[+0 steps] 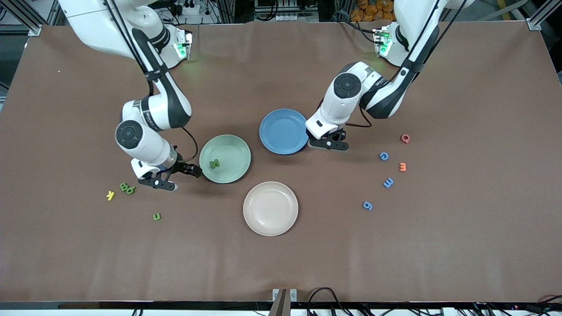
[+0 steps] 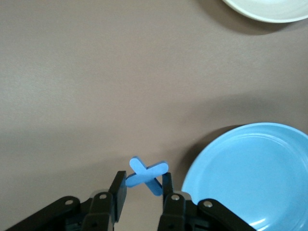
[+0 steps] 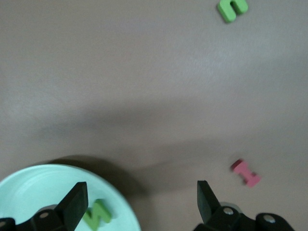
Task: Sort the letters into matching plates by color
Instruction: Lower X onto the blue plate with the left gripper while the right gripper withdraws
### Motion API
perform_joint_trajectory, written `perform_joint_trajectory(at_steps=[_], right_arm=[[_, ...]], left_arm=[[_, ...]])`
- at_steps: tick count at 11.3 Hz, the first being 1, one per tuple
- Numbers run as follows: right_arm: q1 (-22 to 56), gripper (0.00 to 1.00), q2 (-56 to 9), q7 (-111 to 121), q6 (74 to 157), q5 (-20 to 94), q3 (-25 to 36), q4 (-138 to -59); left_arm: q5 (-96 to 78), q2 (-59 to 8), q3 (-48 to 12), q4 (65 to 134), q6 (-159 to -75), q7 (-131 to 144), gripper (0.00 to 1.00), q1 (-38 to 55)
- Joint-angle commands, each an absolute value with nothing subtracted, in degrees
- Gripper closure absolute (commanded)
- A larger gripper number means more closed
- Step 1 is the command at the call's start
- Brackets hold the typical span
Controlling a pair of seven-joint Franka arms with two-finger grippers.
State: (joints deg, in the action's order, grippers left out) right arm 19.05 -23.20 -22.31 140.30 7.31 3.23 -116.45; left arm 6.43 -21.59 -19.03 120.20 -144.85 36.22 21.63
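Note:
My left gripper is to put the blue X down in the blue plate, inside its rim (image 1: 293, 148) (image 2: 234, 155) facing the beige-white plate.
My left gripper (image 1: 328, 143) (image 2: 143, 185) is shut on a blue X letter (image 2: 147, 174), over bare table just beside the blue plate (image 1: 283, 131) (image 2: 250, 178). My right gripper (image 1: 169, 177) (image 3: 142, 202) hangs open with nothing between its fingers, at the rim of the mint green plate (image 1: 232, 147) (image 3: 43, 187). One dark green letter (image 1: 214, 164) (image 3: 98, 214) lies in that plate. Three more green letters (image 1: 127, 188) (image 1: 156, 216) (image 3: 232, 8) lie toward the right arm's end. Three blue letters (image 1: 384, 156) (image 1: 388, 182) (image 1: 367, 205) lie toward the left arm's end.
A beige-white plate (image 1: 270, 208) (image 2: 269, 9) sits nearer the front camera than the two coloured plates. A yellow Y (image 1: 110, 195) lies by the green letters. Red (image 1: 405, 138) and orange (image 1: 402, 166) letters lie among the blue ones. A pink letter (image 3: 246, 173) lies near my right gripper.

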Motion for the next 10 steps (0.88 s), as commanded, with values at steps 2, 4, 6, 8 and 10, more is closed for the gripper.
perform_joint_trajectory(at_steps=[2,4,6,8,10], right_arm=[[14.1,0.0,-22.9,4.4,139.4,6.2,2.8,-116.4],[10.5,0.0,-23.0,19.7,139.5,5.1,2.8,-116.4],[8.2,0.0,-23.3,31.7,139.7,4.8,2.8,-116.4],[5.6,0.0,-23.4,41.0,139.8,4.6,2.8,-116.4],[3.6,0.0,-23.6,47.1,140.2,3.7,2.7,-116.4]], left_arm=[[5.7,-23.6,-18.5,117.2,-143.8,43.5,1.0,25.8],[5.8,-24.5,-18.4,116.3,-143.8,46.3,1.0,27.2],[5.8,-25.4,-18.2,115.6,-143.8,49.2,1.0,28.8],[7.4,-26.4,-17.8,114.8,-143.8,51.6,1.0,30.5],[7.9,-27.6,-17.8,113.6,-143.7,52.4,1.0,30.7]])
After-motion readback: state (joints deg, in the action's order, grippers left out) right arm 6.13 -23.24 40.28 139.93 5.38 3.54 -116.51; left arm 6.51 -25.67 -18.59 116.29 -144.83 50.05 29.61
